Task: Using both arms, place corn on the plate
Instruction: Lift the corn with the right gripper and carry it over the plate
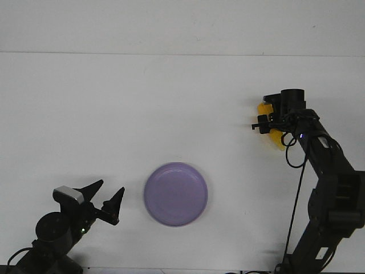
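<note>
The yellow corn will go down across the middle of the lavender plate point(177, 190) when I set it there with my right gripper.
The lavender plate point(175, 194) lies empty on the white table, front centre. The yellow corn point(277, 138) lies at the right, mostly hidden under my right gripper point(267, 121); only its two ends show. The right gripper points down over the corn's middle, and its fingers are hidden by the wrist, so I cannot tell whether they hold the corn. My left gripper point(108, 193) is open and empty at the front left. It points toward the plate, a short way left of the plate's rim.
The white table top runs back to a far edge point(182, 53) with a white wall behind it. The right arm's black cable point(297, 188) hangs beside its lower link. Nothing else stands on the table.
</note>
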{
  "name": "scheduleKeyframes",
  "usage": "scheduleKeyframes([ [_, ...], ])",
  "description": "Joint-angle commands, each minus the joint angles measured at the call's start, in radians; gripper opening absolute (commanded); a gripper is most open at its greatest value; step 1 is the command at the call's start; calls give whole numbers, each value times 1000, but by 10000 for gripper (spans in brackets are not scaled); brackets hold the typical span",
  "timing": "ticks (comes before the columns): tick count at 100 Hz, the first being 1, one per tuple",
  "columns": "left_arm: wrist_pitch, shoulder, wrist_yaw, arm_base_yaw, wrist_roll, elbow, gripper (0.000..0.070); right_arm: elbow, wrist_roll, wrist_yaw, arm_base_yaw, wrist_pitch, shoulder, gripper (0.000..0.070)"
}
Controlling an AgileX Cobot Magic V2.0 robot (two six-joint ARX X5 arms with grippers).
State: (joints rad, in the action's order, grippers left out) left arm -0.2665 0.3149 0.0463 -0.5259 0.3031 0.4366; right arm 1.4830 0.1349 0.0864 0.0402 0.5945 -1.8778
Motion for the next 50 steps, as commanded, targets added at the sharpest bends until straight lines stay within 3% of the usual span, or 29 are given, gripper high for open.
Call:
scheduleKeyframes([
  [1, 10, 5, -1, -4, 3, 6, 503, 24, 11, 27, -2, 3, 85, 309],
  [25, 10, 5, -1, -4, 3, 6, 503, 23, -13, 79, -89, 120, 383, 309],
  [50, 10, 5, -1, -5, 2, 6, 503, -55, -68, 100, -372, 211, 589, 309],
])
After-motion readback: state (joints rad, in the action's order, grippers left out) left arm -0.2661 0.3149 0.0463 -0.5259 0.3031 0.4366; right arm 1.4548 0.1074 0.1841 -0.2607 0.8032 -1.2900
